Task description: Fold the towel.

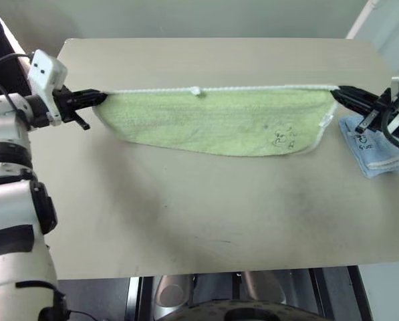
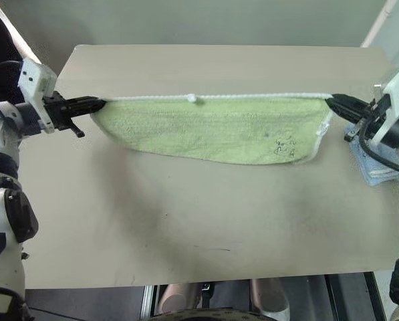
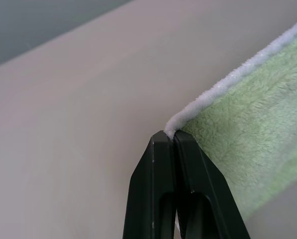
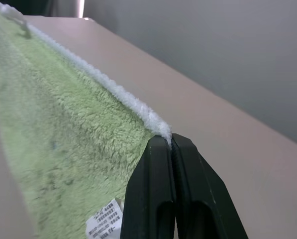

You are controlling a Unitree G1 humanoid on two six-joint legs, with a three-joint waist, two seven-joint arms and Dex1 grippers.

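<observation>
Next, the light green towel's corner will slip out of my right gripper while its fingers are still shut, and the gripper will open only after that, to the right of the towel.
The light green towel (image 1: 219, 120) hangs stretched above the beige table (image 1: 206, 214), its white-edged top border pulled taut between both grippers. A small white loop (image 1: 195, 90) sits mid-border, and a dark printed figure (image 1: 284, 138) marks the lower right part. My left gripper (image 1: 103, 97) is shut on the towel's left top corner (image 3: 170, 128). At the other end my right gripper (image 1: 335, 91) is shut on the right top corner (image 4: 164, 133), beside a white care label (image 4: 104, 221). The towel's lower edge sags in a curve toward the table.
A smaller light blue cloth (image 1: 369, 150) lies folded on the table at the right edge, below my right gripper. A grey wall (image 1: 186, 17) rises behind the table's far edge. Bare tabletop stretches in front of the towel.
</observation>
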